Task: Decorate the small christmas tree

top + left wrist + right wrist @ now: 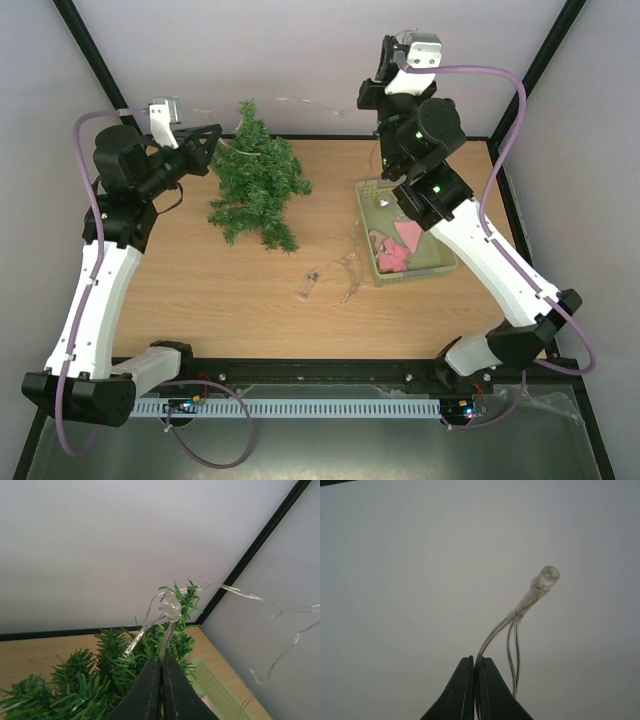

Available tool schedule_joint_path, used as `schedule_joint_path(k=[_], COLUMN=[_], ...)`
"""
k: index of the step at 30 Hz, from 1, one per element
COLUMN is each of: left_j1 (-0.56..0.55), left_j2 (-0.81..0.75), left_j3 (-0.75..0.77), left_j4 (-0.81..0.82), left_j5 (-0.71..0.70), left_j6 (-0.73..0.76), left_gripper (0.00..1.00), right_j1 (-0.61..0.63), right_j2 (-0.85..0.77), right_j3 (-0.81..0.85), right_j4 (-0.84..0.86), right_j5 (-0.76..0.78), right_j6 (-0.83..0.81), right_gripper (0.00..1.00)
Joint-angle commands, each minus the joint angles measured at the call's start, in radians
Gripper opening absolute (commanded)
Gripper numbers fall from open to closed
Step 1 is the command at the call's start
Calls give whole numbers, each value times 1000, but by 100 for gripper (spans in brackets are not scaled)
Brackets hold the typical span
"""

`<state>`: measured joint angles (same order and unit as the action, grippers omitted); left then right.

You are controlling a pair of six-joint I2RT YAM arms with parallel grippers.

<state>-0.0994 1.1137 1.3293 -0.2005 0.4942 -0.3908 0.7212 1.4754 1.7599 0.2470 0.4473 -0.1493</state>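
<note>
The light wire runs behind the tree's top to my right gripper, so I need to open my left gripper and take the wire in front of the branches [276, 182].
The small christmas tree [255, 182] stands on the wooden table at the back left; its dark green branches fill the bottom of the left wrist view [95, 682]. A thin silver light wire [290, 100] hangs in the air between my two grippers. My left gripper [213, 140] is beside the tree's top, shut on the wire [167, 637] just below a clear bulb [170, 605]. My right gripper [383, 58] is raised high at the back, shut on the wire [492, 637] below another clear bulb [547, 577].
A pale green basket [435, 268] with pink pieces stands under the right arm; its corner shows in the left wrist view [220, 690]. More wire [345, 275] and a small clear box [308, 287] lie mid-table. Black frame posts [95, 50] stand at the back corners.
</note>
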Motion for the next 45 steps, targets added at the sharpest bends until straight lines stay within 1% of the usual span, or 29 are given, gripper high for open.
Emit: schedule_joint_path(k=[1,4,7,12,15,17,20,25,30,33,37,40,43,45], left_j1=[4,4,4,4,4,4,4,4,4,4,4,4,4,4], left_j2=[24,28,18,20,36,63,122,158,190,201,199,181,162,151], left_j3=[5,-6,-18,-4,22,57,138,222,269,284,282,257,244,238], left_j4=[30,47,53,12,-12,-57,-112,-115,-128,-143,-160,-178,-203,-205], left_j5=[76,93,61,-9,-81,-145,-175,-160,-127,-91,-25,35,48,51], left_j6=[-109,-139,-142,-100,-73,-70,-68,-100,-111,-122,-159,-189,-184,-192], left_gripper=[2,2,2,2,2,2,2,2,2,2,2,2,2,2], right_j1=[-1,-1,-1,-1,-1,-2,-2,-18,-51,-54,-54,-54,-54,-54], right_j2=[-79,-124,-161,-183,-177,-162,-109,-75,-60,-67,-101,-157,-215,-254], right_j3=[-54,-90,-121,-161,-156,-148,-75,-27,-4,-17,-75,-139,-197,-218], right_j4=[-88,-142,-172,-117,-73,-49,-82,-11,14,8,-1,-27,-59,-110], right_j5=[17,20,31,114,95,70,98,166,178,183,214,214,207,170], right_j6=[-21,-6,4,-49,-70,-91,-118,-160,-174,-189,-200,-173,-146,-107], right_gripper=[2,2,2,2,2,2,2,2,2,2,2,2,2,2])
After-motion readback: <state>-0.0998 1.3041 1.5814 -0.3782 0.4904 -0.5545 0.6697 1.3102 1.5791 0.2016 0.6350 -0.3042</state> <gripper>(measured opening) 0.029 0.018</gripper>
